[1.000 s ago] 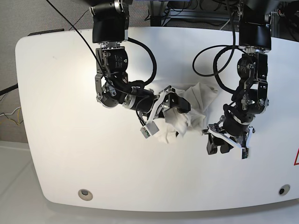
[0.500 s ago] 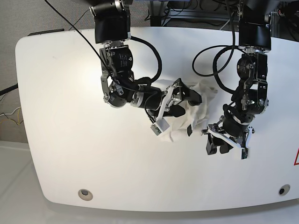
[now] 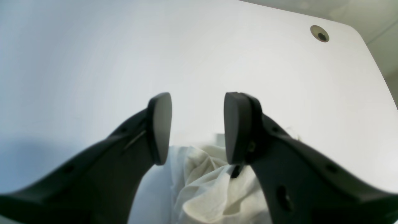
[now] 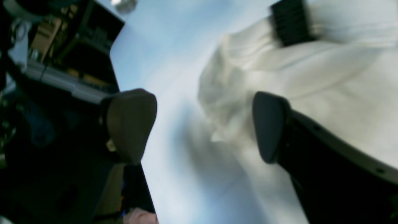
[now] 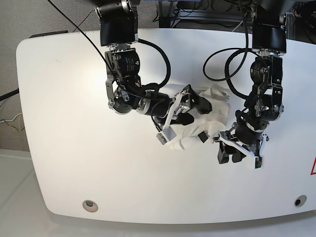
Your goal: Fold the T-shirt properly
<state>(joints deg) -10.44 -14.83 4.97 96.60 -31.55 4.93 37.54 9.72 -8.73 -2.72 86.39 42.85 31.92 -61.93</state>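
The right gripper straddles the T-shirt's end on the left gripper's side, so it should pinch the T-shirt's fold (image 5: 190, 133) beside the black tag and leave that end to the left gripper.
The T-shirt (image 5: 212, 101) lies crumpled in a white heap at the table's middle; its print does not show. My right gripper (image 5: 203, 121) is open and reaches sideways over the heap, one finger on each side of a fold. In the right wrist view the T-shirt (image 4: 326, 81) fills the right side, with its black tag (image 4: 290, 21) at the top, and the right gripper (image 4: 199, 127) is open at the cloth's edge. My left gripper (image 5: 232, 157) is open and empty beside the heap's near right edge. In the left wrist view the left gripper (image 3: 197, 127) stands just off the T-shirt (image 3: 205, 186).
The white table (image 5: 74, 98) has a round hole near the front left (image 5: 89, 204) and one near the front right (image 5: 298, 201). Black cables (image 5: 163, 59) loop from both arms over the table's back. A hole (image 3: 319, 33) shows in the left wrist view.
My right gripper has moved to the right over the shirt heap, and the cloth has bunched further right. The left arm has not moved.
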